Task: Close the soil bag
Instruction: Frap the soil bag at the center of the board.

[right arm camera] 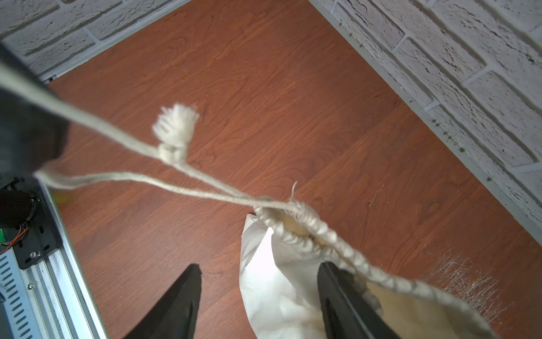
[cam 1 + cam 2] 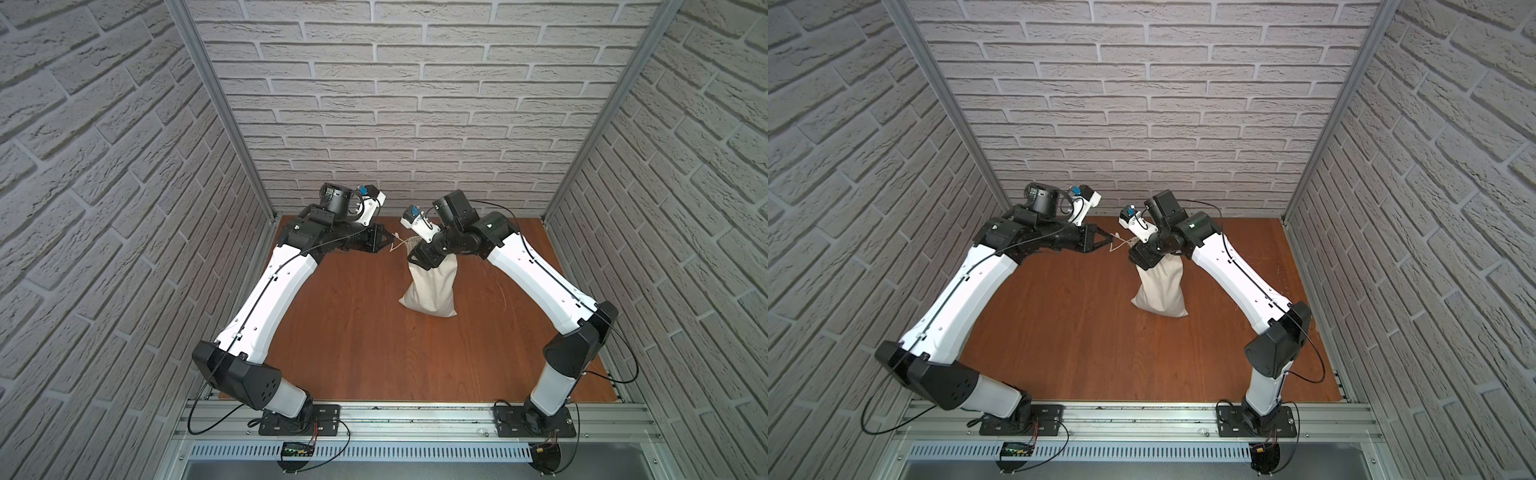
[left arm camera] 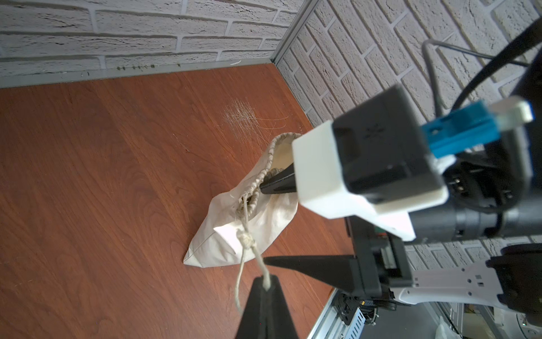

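The soil bag's opening gapes around an open finger, so my right gripper will pinch the rim (image 1: 286,213) at the cord's exit before my left gripper pulls.
The soil bag (image 2: 432,291) (image 2: 1160,291) is a cream cloth sack standing on the wooden table, with its gathered mouth partly open. Its white knotted cord (image 3: 247,239) (image 1: 173,152) runs taut from the neck to my left gripper (image 2: 390,240) (image 2: 1112,237) (image 3: 267,283), which is shut on the cord a little past the knot. My right gripper (image 2: 415,259) (image 2: 1136,259) (image 1: 260,265) stands open at the bag's mouth. One of its fingers (image 1: 337,290) is inside the opening and the other finger (image 1: 187,287) is outside, with the bag's side wall between them.
The wooden table (image 2: 353,332) is boxed in by brick-pattern walls at the back and both sides. A patch of pale scratches (image 3: 240,114) (image 1: 457,273) marks the wood beside the bag. An aluminium rail (image 2: 415,419) carrying both arm bases runs along the front edge.
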Action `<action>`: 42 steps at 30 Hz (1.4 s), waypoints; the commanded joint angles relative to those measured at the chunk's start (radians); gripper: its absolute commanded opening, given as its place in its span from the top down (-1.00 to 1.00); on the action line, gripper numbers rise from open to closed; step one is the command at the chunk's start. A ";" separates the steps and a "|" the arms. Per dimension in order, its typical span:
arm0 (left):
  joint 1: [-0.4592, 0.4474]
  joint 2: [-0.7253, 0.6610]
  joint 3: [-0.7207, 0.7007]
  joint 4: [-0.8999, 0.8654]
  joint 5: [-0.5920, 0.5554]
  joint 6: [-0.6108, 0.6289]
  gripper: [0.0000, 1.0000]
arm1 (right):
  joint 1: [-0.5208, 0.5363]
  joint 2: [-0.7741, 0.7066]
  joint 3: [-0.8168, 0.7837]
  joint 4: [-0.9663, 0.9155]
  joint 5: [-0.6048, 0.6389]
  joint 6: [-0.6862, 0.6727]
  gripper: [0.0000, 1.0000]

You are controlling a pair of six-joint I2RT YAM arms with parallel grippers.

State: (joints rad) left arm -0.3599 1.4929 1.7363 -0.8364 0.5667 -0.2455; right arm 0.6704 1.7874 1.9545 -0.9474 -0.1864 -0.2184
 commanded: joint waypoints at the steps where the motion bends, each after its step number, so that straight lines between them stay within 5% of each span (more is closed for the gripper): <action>1: 0.008 -0.015 0.030 0.035 0.016 -0.002 1.00 | 0.009 0.013 0.032 -0.014 0.004 -0.005 -0.29; 4: 0.008 -0.016 0.025 0.034 0.009 -0.003 1.00 | 0.009 0.005 0.011 -0.009 -0.003 -0.001 -0.15; 11: 0.012 -0.022 0.018 0.037 -0.004 -0.008 1.00 | 0.009 -0.045 -0.046 0.042 -0.024 0.038 0.55; 22: 0.051 -0.067 -0.055 0.088 -0.005 -0.042 1.00 | 0.048 -0.173 -0.187 0.169 0.019 0.124 0.87; 25: 0.056 -0.083 -0.070 0.092 0.006 -0.045 1.00 | 0.058 -0.184 -0.177 0.158 0.008 0.117 0.81; 28: 0.058 -0.095 -0.076 0.091 0.012 -0.043 1.00 | 0.056 -0.166 -0.124 0.131 0.058 0.100 0.21; 32: 0.062 -0.107 -0.083 0.088 0.012 -0.040 1.00 | 0.042 -0.066 0.045 -0.002 0.047 0.077 -0.13; 42: 0.082 -0.115 -0.107 0.095 0.023 -0.040 1.00 | 0.044 0.031 0.099 -0.092 0.024 0.061 -0.19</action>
State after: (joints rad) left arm -0.2905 1.4063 1.6409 -0.7906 0.5735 -0.2878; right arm 0.7151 1.8271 2.0682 -1.0084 -0.1455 -0.1501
